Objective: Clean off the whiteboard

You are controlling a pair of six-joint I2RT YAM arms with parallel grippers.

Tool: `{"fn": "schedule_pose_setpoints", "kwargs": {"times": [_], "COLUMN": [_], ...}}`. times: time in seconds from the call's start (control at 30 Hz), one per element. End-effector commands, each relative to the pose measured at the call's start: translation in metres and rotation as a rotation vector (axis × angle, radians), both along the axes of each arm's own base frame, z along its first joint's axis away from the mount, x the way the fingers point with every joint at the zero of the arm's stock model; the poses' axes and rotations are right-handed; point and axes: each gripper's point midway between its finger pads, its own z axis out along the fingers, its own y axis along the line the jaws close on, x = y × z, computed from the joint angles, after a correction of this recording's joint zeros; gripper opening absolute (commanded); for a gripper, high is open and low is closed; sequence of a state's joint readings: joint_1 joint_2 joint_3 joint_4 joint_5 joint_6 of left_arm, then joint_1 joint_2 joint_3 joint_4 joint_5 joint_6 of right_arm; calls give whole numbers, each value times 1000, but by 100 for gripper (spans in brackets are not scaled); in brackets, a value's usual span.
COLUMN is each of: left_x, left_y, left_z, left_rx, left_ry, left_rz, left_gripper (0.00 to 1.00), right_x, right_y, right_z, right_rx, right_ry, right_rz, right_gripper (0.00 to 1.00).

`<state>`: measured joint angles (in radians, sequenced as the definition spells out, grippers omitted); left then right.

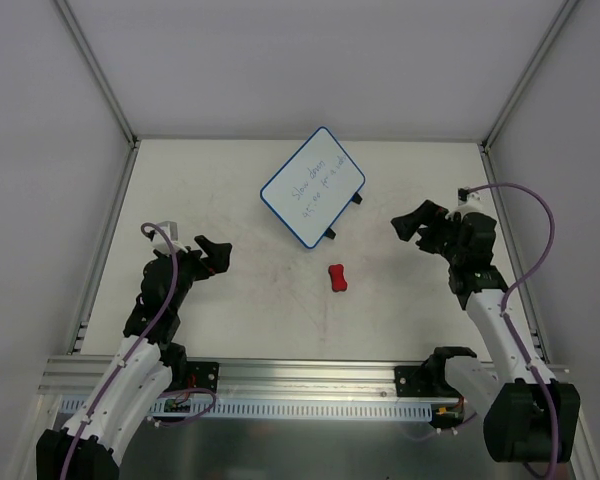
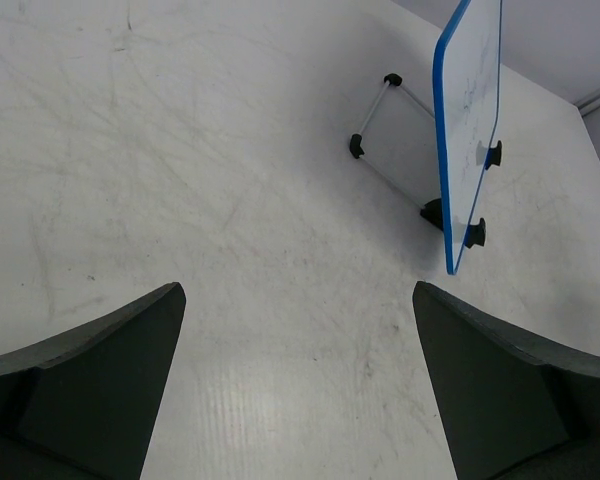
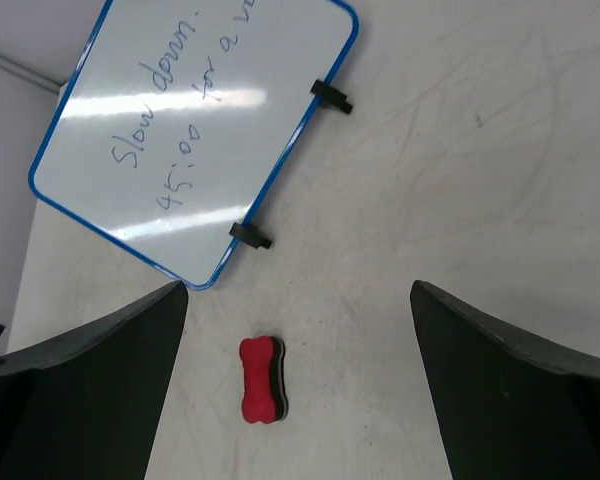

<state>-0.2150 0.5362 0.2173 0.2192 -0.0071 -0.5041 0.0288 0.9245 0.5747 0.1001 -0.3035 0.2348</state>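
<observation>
The narrow middle [image 1: 338,278] [image 3: 262,380] of the red eraser is the next place my right gripper will go to and close, because the whiteboard needs wiping.
The whiteboard [image 1: 313,186], white with a blue rim and two black feet, stands tilted at the table's far middle, with blue handwriting on it. It also shows in the right wrist view [image 3: 195,130] and edge-on in the left wrist view [image 2: 470,120]. A red bone-shaped eraser [image 1: 338,278] lies on the table in front of it; in the right wrist view the eraser [image 3: 261,380] lies between my fingers, nearer the left one. My left gripper [image 1: 216,254] is open and empty at the left. My right gripper [image 1: 412,226] is open and empty at the right.
A thin metal stand leg [image 2: 375,115] with black end caps lies behind the board. Grey walls and aluminium frame posts [image 1: 98,70] enclose the table on three sides. A metal rail [image 1: 300,385] runs along the near edge.
</observation>
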Motion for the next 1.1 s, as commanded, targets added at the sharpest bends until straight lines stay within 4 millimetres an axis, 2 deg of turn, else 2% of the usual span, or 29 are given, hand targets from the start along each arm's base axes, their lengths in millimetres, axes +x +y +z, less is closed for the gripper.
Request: {"fn": "schedule_pose_setpoints", "kwargs": {"times": [0.0, 0.03, 0.17, 0.23, 0.27, 0.3, 0.33, 0.37, 0.5, 0.6, 0.73, 0.8, 0.83, 1.0, 1.07], "left_x": [3, 3, 2, 2, 2, 2, 2, 1, -2, -3, -3, -2, -1, -1, -1], "left_y": [-8, -8, -9, -9, -9, -10, -10, -12, -15, -13, -13, -13, -13, -13, -13], "left_z": [21, 23, 24, 24, 24, 25, 24, 25, 26, 28, 28, 26, 27, 26, 25], "left_rx": [2, 1, -1, -2, -4, -5, -5, -4, 3, -4, 0, 2, 3, 3, 4], "left_ry": [-59, -62, -68, -71, -70, -73, -72, -74, -90, -104, -103, -96, -94, -90, -87], "left_rz": [-46, -49, -56, -56, -56, -59, -62, -71, -95, -86, -84, -84, -82, -86, -86], "left_gripper": [99, 99, 99, 99, 99, 99, 99, 99, 99, 99, 99, 99, 99, 99, 99], "right_x": [-10, -14, -23, -23, -34, -32, -36, -43, -54, -60, -65, -72, -69, -76, -77], "right_y": [28, 36, 47, 48, 47, 40, 41, 50, 63, 72, 82, 95, 92, 120, 131], "right_z": [2, 2, 1, 0, -16, -22, -25, -25, -38, -45, -65, -71, -79, -94, -93], "right_rx": [139, 155, 160, 59, -1, -98, -133, -167, -266, -326, -413, -429, -468, -493, -511], "right_ry": [49, 40, 4, 9, 99, 110, 131, 154, 209, 236, 320, 337, 352, 370, 359], "right_rz": [121, 177, 247, 229, 223, 189, 190, 225, 272, 314, 346, 378, 349, 392, 414], "right_gripper": [99, 99, 99, 99, 99, 99, 99, 95, 89, 78, 76, 76, 76, 74, 69]}}
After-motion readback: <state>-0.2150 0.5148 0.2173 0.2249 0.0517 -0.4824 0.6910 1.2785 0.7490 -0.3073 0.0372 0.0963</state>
